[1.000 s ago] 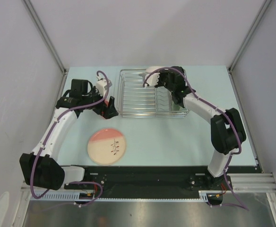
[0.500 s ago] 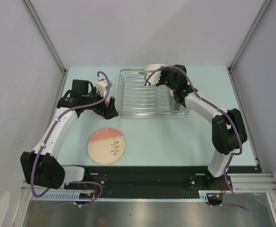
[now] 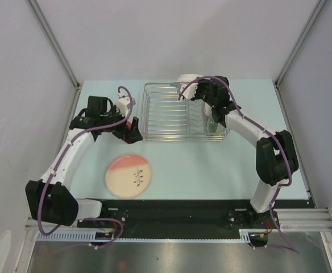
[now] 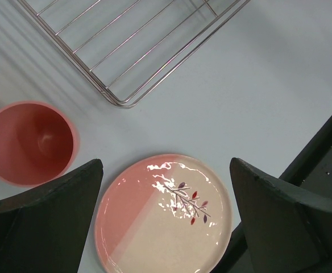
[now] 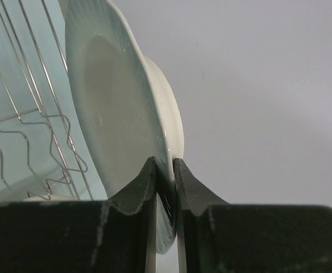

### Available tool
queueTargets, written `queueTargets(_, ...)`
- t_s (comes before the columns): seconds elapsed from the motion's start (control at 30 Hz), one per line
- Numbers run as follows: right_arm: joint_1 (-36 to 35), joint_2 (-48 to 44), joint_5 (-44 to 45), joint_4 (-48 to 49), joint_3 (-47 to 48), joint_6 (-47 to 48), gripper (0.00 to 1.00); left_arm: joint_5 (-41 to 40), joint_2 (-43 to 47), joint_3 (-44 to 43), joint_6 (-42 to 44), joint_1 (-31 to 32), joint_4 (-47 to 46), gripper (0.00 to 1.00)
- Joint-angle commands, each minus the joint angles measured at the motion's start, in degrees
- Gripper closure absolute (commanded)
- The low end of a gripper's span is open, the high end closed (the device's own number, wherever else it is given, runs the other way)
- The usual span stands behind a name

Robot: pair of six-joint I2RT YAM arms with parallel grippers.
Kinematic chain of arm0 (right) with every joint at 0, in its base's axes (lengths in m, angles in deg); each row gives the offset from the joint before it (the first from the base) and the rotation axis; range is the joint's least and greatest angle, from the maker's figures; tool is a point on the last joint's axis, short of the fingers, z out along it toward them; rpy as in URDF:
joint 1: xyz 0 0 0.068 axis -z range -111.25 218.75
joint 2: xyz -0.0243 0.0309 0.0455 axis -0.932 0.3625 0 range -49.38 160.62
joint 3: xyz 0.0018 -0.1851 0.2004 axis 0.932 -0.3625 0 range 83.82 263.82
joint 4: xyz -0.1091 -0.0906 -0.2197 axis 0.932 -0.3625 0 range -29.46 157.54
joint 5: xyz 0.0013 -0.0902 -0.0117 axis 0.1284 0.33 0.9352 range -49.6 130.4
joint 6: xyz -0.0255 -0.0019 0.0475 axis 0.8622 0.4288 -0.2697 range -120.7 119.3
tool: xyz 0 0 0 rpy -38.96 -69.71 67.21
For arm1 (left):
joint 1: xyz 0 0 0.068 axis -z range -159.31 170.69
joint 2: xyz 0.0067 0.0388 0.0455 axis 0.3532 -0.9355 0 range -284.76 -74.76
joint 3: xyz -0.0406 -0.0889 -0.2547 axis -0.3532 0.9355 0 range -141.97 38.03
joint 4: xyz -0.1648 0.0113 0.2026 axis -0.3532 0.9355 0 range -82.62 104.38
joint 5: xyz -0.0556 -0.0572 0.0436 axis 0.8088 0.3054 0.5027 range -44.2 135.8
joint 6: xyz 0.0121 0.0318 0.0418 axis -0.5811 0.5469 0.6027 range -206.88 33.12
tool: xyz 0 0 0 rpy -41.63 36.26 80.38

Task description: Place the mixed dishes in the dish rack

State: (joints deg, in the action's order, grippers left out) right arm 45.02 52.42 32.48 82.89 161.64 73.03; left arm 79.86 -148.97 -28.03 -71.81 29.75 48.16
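My right gripper is going to release the large white plate among the back wires of the silver wire dish rack (image 3: pixel 195 90).
My right gripper (image 3: pixel 196 92) is shut on the rim of the large white shallow plate (image 3: pixel 186 80), held on edge above the back of the silver wire dish rack (image 3: pixel 171 120). In the right wrist view the fingers (image 5: pixel 143 187) pinch the plate's rim (image 5: pixel 115 108), with rack wires (image 5: pixel 18 136) to the left. A pale green bowl (image 3: pixel 214 126) stands at the rack's right end. My left gripper (image 3: pixel 131 131) is open and empty beside a pink cup (image 3: pixel 133 121). In the left wrist view the cream-and-pink plate (image 4: pixel 163 219) lies below the open jaws, with the cup (image 4: pixel 30 142) to the left.
The cream-and-pink plate (image 3: pixel 129 176) lies on the pale blue table left of centre, in front of the rack. The rack's near corner (image 4: pixel 123 101) shows in the left wrist view. Grey walls close in the table on three sides.
My right gripper has carried the white plate a little toward the back right over the rack. My left arm has barely moved.
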Motion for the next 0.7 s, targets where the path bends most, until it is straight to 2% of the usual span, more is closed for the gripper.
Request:
queueTargets(0.0, 0.6, -5.9, 0.3, 12.6, 4.5, 1.0, 1.00, 0.6, -0.1, 1.0, 0.7, -0.4, -1.8, 0.00)
queueTargets(0.2, 0.6, -6.4, 0.1, 11.5, 3.7, 0.4, 1.00, 0.8, 0.1, 1.6, 0.6, -0.4, -2.4, 0.00)
queueTargets(0.67, 3.5, -1.2, -2.4, 12.9, 3.0, -2.5, 1.00, 0.4, -0.1, 1.4, 0.9, -0.4, -2.3, 0.00)
